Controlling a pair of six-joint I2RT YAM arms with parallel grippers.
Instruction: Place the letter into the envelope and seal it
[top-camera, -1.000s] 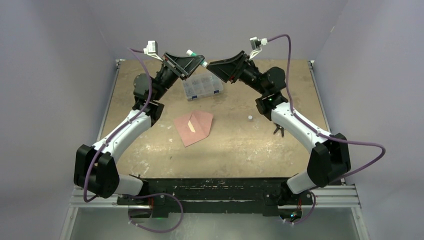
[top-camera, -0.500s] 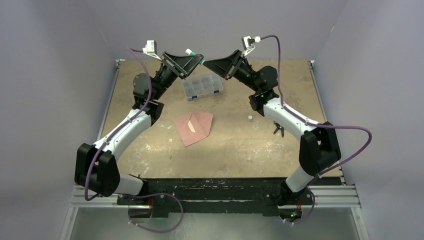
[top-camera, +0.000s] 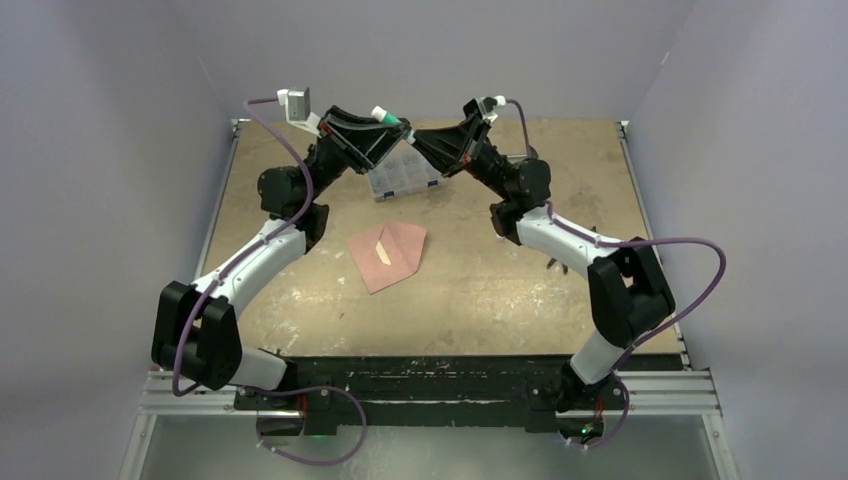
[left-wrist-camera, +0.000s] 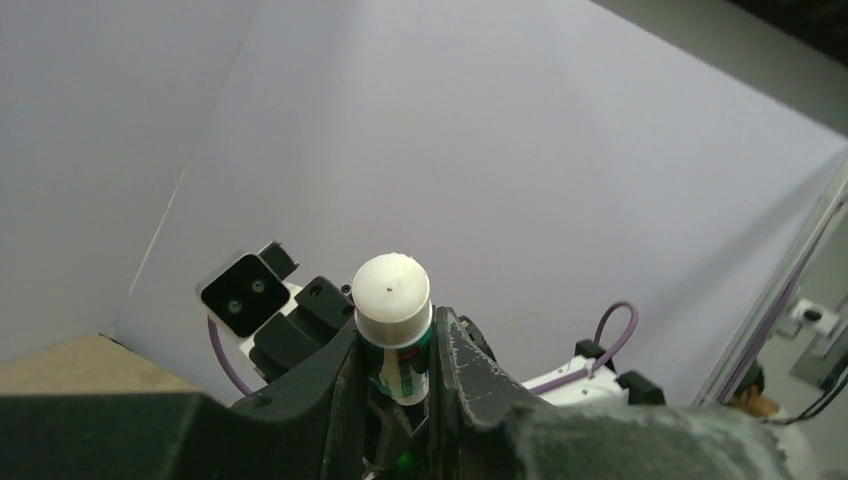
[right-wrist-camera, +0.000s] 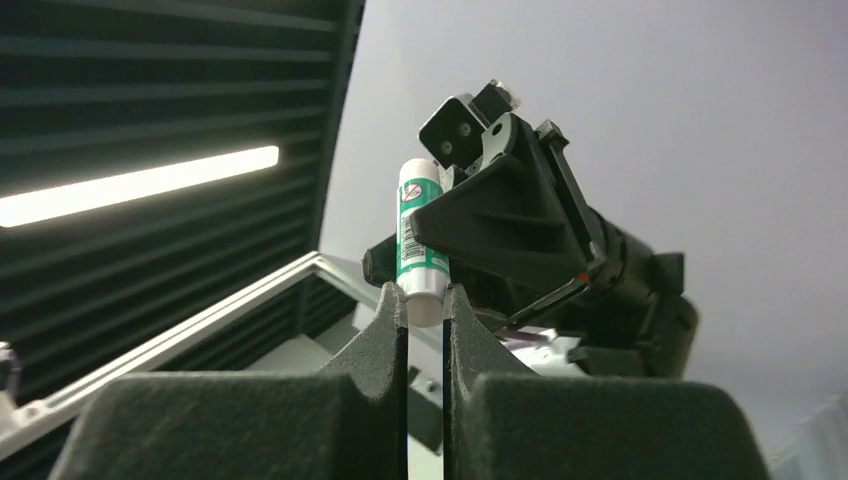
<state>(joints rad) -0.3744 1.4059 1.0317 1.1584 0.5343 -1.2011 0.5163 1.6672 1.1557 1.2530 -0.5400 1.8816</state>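
My right gripper's fingers catch only the edge of the glue stick's white end. I should open them and take that end of the glue stick deeper (right-wrist-camera: 424, 298) before I turn it.
The salmon-pink envelope (top-camera: 392, 256) lies flat in the middle of the table with a pale narrow strip across it. The letter does not show as a separate sheet. Both arms are raised above the far side of the table and meet there. My left gripper (top-camera: 385, 126) (left-wrist-camera: 398, 326) is shut on a green-and-white glue stick (top-camera: 386, 114) (left-wrist-camera: 392, 291) (right-wrist-camera: 419, 232). My right gripper (top-camera: 416, 136) (right-wrist-camera: 425, 296) faces it, fingertips closed on the stick's white end.
A clear compartment box (top-camera: 405, 176) stands on the table under the two grippers. A small dark object (top-camera: 557, 264) lies beside the right forearm. Grey walls close in the table on three sides.
My right gripper has moved slightly at the left gripper and its jaws have closed on the glue stick's end. The left gripper has shifted slightly and kept its hold.
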